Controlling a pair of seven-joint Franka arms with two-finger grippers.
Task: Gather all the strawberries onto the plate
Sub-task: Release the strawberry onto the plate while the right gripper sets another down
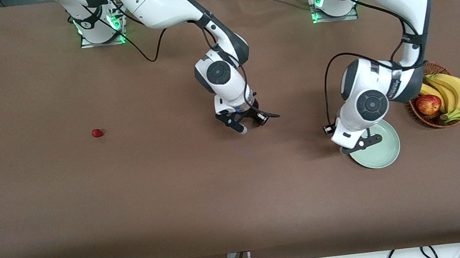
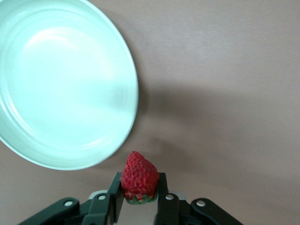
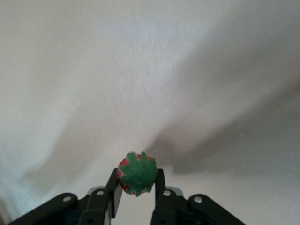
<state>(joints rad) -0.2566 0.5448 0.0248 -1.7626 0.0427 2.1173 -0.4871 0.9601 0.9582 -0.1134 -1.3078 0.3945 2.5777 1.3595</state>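
Next, my left gripper drops the strawberry, now hanging just outside the rim, inside the plate's rim (image 1: 361, 133) (image 2: 64, 129), on the side of the plate away from the front edge of the table.
My left gripper (image 2: 139, 187) is shut on a red strawberry (image 2: 139, 176), tip pointing outward. It hangs just outside the rim of the pale mint-green plate (image 2: 61, 84), over bare table. In the front view the left gripper (image 1: 349, 148) is at the plate's (image 1: 381, 149) edge toward the right arm's end. My right gripper (image 3: 137, 187) is shut on a second strawberry (image 3: 137, 173), green top showing. It is low over the middle of the table (image 1: 251, 124). A third strawberry (image 1: 97, 132) lies on the table toward the right arm's end.
A brown wicker basket (image 1: 419, 115) with bananas (image 1: 452, 93) and a red apple (image 1: 428, 104) stands beside the plate, toward the left arm's end of the table. Brown cloth covers the table (image 1: 175, 189). Cables hang along its front edge.
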